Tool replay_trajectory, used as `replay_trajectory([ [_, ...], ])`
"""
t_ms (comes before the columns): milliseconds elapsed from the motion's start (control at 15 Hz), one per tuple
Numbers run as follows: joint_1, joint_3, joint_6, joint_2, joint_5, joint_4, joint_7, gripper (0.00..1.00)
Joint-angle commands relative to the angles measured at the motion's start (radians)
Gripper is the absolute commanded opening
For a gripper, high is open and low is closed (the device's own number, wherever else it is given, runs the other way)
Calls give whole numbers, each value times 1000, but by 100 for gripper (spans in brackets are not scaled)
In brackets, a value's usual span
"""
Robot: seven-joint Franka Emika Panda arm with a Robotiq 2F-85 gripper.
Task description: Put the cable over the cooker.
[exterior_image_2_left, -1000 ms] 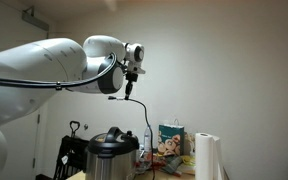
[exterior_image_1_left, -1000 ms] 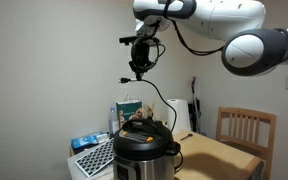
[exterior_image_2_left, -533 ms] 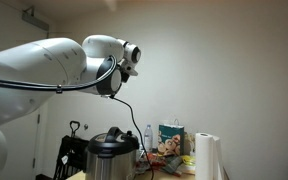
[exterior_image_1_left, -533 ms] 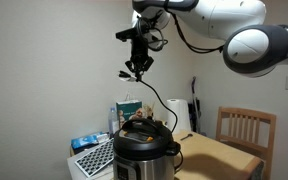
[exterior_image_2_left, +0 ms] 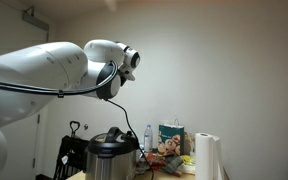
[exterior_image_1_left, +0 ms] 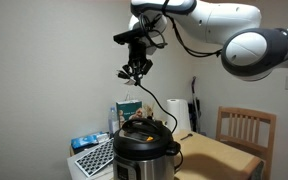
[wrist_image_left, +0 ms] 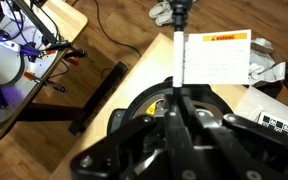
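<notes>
Next, I release the thin black cable, now hanging down to the cooker, from my gripper so that it lies across the cooker's black lid (wrist_image_left: pixel 170 122).
The cooker (exterior_image_1_left: pixel 144 150) stands on the table, steel body, black lid; it also shows in an exterior view (exterior_image_2_left: pixel 112 156) and, from above, in the wrist view (wrist_image_left: pixel 149 105). My gripper (exterior_image_1_left: pixel 136 70) is high above it, shut on the cable's plug end (wrist_image_left: pixel 180 25), which carries a white and orange tag (wrist_image_left: pixel 216 58). The thin black cable (exterior_image_1_left: pixel 150 95) hangs in a curve from the gripper down to the cooker. In an exterior view the gripper is hidden behind the arm, and the cable (exterior_image_2_left: pixel 129 112) drops from it to the cooker.
A white paper-towel roll (exterior_image_2_left: pixel 206 157) and snack bags (exterior_image_2_left: pixel 169 140) stand on the table. A wooden chair (exterior_image_1_left: pixel 246 131) is beside the table, and a white keyboard-like object (exterior_image_1_left: pixel 94 158) lies near the cooker. A black stand (wrist_image_left: pixel 94 100) is on the floor.
My gripper has moved sideways with the cable end, turning out of sight behind the arm in one exterior view. The cooker has not moved.
</notes>
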Motion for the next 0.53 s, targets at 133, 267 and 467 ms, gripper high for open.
replay_trajectory([
  [133,4,-10,18,-19,23,-43,-28,2],
  [267,41,-23,25,-15,-6,-53,-68,2],
  [467,102,-15,9,-4,-45,-70,-111,2],
])
